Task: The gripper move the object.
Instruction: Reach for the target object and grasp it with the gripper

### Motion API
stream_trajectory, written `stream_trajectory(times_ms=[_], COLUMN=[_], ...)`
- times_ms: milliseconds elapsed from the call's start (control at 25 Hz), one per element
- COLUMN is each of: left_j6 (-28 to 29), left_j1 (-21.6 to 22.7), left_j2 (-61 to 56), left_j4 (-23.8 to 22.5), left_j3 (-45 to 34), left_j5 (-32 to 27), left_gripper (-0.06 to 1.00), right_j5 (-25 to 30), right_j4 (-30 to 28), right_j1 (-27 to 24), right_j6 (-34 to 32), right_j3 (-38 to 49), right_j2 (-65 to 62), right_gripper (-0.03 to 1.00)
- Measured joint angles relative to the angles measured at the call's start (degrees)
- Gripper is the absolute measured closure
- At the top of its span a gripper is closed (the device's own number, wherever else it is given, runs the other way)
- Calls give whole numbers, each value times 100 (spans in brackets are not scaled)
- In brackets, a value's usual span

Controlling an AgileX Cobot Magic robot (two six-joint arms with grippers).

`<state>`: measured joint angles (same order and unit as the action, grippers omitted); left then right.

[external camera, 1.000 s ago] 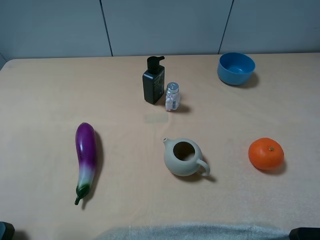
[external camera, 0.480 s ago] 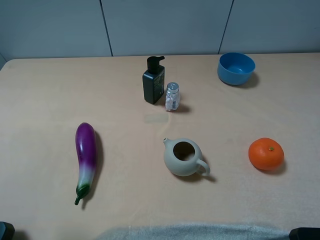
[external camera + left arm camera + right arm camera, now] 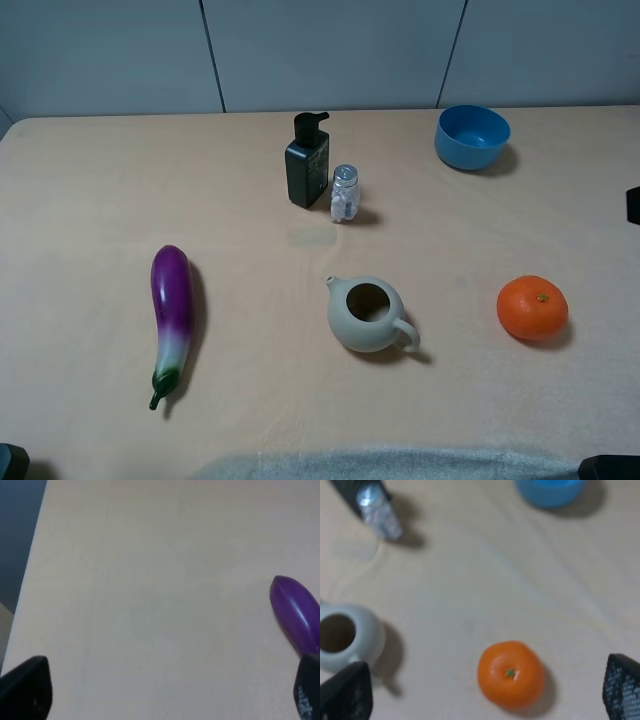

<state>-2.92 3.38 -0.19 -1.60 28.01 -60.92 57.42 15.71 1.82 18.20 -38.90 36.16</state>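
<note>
The teapot has one side facing the blue bowl. My right gripper needs to next go to the teapot's rim [image 3: 390, 294] [image 3: 361, 620] on that side, between spout and handle, and close there.
The pale grey-beige lidless teapot [image 3: 367, 315] stands upright on the table just right of centre, spout to the far left, loop handle to the near right. It also shows in the right wrist view [image 3: 342, 636]. My right gripper [image 3: 484, 690] is open and empty, held above the table with the orange between its fingertips [image 3: 345, 692] and the teapot off to one side. A dark piece of the right arm [image 3: 633, 205] shows at the right edge. My left gripper [image 3: 165, 690] is open and empty, over bare table near the eggplant's tip.
A purple eggplant [image 3: 171, 315] lies at the left. An orange [image 3: 533, 307] sits right of the teapot. A black pump bottle [image 3: 307, 163] and a small clear jar [image 3: 345, 194] stand at the back centre. A blue bowl [image 3: 472, 136] is back right.
A dark piece of the right arm has come into the exterior view at its right edge. The teapot and the other objects have not moved.
</note>
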Motion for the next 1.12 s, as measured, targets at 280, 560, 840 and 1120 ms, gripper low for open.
stream_trajectory(times_ms=[280, 560, 840, 1120], left_j6=[0, 0, 0, 0], left_j1=[0, 0, 0, 0], left_j2=[0, 0, 0, 0], left_j4=[0, 0, 0, 0], left_j3=[0, 0, 0, 0], left_j5=[0, 0, 0, 0], left_gripper=[-2, -2, -2, -2], right_j5=[-39, -356, -726, -1050], right_j4=[-128, -198, -204, -199], right_j1=[900, 1666, 2332, 2947], right_j6=[11, -80, -442, -915], right_j3=[0, 0, 0, -166], right_j2=[1193, 2233, 3054, 3728], right_gripper=[28, 28, 28, 28])
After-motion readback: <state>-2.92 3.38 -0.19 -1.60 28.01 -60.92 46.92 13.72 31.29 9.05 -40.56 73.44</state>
